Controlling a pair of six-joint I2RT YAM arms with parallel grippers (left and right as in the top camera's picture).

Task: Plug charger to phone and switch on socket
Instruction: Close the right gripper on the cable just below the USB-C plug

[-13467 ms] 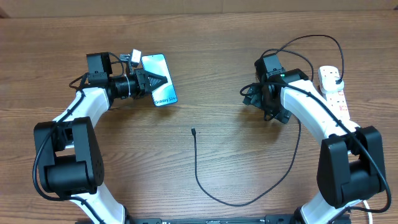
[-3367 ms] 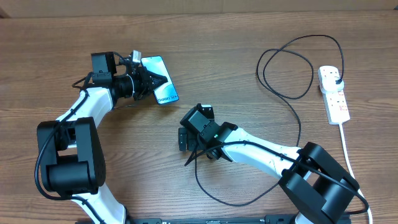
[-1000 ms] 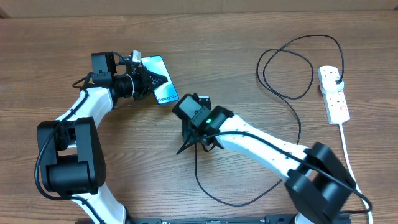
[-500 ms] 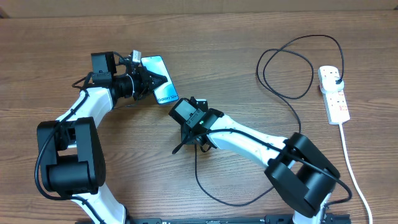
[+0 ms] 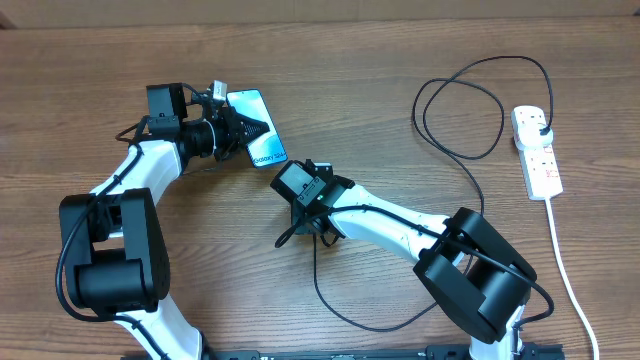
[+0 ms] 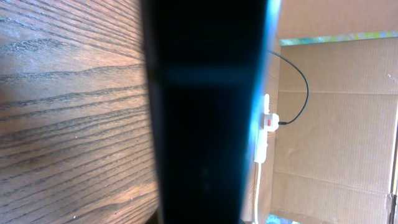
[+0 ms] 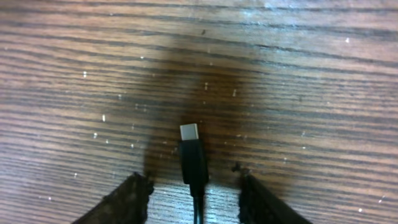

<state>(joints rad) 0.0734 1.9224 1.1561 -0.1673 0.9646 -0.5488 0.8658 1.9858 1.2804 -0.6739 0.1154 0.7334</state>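
Observation:
My right gripper's open fingers have the charger's connector slanting between them, so next I turn my right gripper in line and close it on the cable just below the connector's black body (image 7: 194, 164).
The phone (image 5: 258, 140), with its light blue screen, is held tilted off the table by my left gripper (image 5: 238, 133), which is shut on it. In the left wrist view the phone (image 6: 205, 112) is a dark edge-on band that hides the fingers. The charger cable (image 5: 318, 285) runs in loops to its plug in the socket (image 5: 538, 160) at the right. Its connector tip (image 7: 190, 133) lies on the wood between the fingers (image 7: 134, 196) of my right gripper (image 7: 191, 179). That gripper is open and neither finger touches the connector. In the overhead view the right gripper (image 5: 305, 228) is just below and to the right of the phone.
The socket's thick white cord (image 5: 570, 290) runs down the right side to the table's front edge. A brown cardboard wall (image 6: 336, 124) stands behind the table. The charger's big loop (image 5: 460, 110) lies at the back right, and the socket (image 6: 266, 121) shows far off in the left wrist view.
My right arm has shifted far to the left, toward the phone, and its elbow has swung in. The left arm and the phone have moved down slightly.

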